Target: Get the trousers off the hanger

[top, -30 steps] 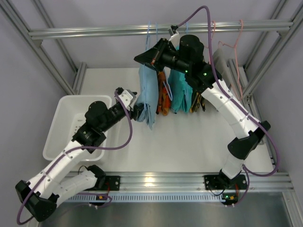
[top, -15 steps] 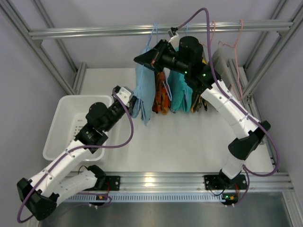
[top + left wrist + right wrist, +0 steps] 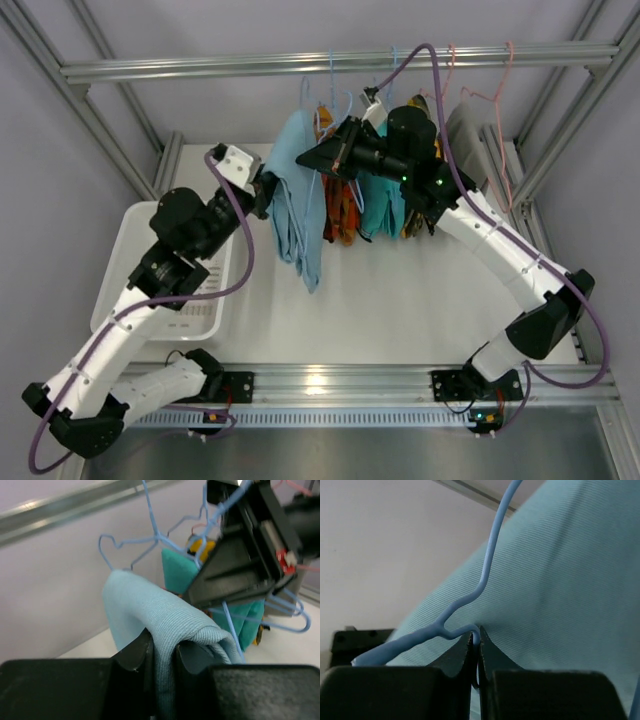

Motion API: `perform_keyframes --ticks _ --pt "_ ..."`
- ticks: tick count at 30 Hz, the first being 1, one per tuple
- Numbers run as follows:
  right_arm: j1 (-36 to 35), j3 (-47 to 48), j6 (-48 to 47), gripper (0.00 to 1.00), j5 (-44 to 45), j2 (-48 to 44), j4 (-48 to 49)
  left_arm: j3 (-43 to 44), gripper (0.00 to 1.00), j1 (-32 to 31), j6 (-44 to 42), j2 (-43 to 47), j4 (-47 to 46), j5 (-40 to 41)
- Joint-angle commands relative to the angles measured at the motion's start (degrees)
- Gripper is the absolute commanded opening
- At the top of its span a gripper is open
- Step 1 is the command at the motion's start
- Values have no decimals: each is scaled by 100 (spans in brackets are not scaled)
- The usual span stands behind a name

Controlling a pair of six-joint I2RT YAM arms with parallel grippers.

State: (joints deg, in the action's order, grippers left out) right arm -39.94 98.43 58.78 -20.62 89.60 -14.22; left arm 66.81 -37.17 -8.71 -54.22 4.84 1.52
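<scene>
I should release the light sky-blue trousers inside the white bin [image 3: 182, 263] with my left gripper.
The light sky-blue trousers [image 3: 298, 215] hang in a folded bundle under the rail, left of the other garments. My left gripper [image 3: 268, 190] is shut on a thick fold of the trousers [image 3: 150, 605]; cloth fills the gap between its fingers [image 3: 135, 652]. The thin blue wire hanger [image 3: 306, 100] rises above the cloth. My right gripper [image 3: 302, 160] is shut on the hanger's wire [image 3: 490, 555], pinched at the fingertips [image 3: 465, 647], with the trousers [image 3: 560, 580] right behind. In the left wrist view the hanger [image 3: 150, 530] and the right gripper's black body [image 3: 240, 565] stand just beyond the fold.
A teal garment [image 3: 385, 205] and an orange-patterned one [image 3: 343, 212] hang right beside the trousers. Pink hangers [image 3: 480, 95] sit farther right on the metal rail [image 3: 200, 68]. A white bin [image 3: 125, 250] stands at the left, under my left arm.
My left gripper shut on the trousers and lifted them. The right gripper, still pinching the hanger, shifted slightly right and down.
</scene>
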Motion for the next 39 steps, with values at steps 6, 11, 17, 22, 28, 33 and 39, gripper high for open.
perform_keyframes --ticks 6,11,17,22,28,33,39 --pt "66 -798 -1026 0 -398 -768 965 2037 0 16 291 -98 -686 410" --pt "66 -1054 -1281 0 -416 -953 956 2846 0 148 238 -195 -651 490" --pt "66 -1247 -1387 0 -408 -1068 921 3689 0 482 300 -256 -581 507" --pt "57 -1177 -1431 0 -530 -1094 947 3919 0 851 89 -63 -511 788" --pt "22 -1116 -1545 0 -855 -1234 1044 3079 0 1352 -560 674 -185 1421" --pt "-57 -1256 -1730 0 -1075 -1480 991 2145 0 1738 -1448 1447 -168 2036" --pt "-180 -1450 -2028 0 -1111 -1691 851 915 0 2073 -2266 2308 61 2747"
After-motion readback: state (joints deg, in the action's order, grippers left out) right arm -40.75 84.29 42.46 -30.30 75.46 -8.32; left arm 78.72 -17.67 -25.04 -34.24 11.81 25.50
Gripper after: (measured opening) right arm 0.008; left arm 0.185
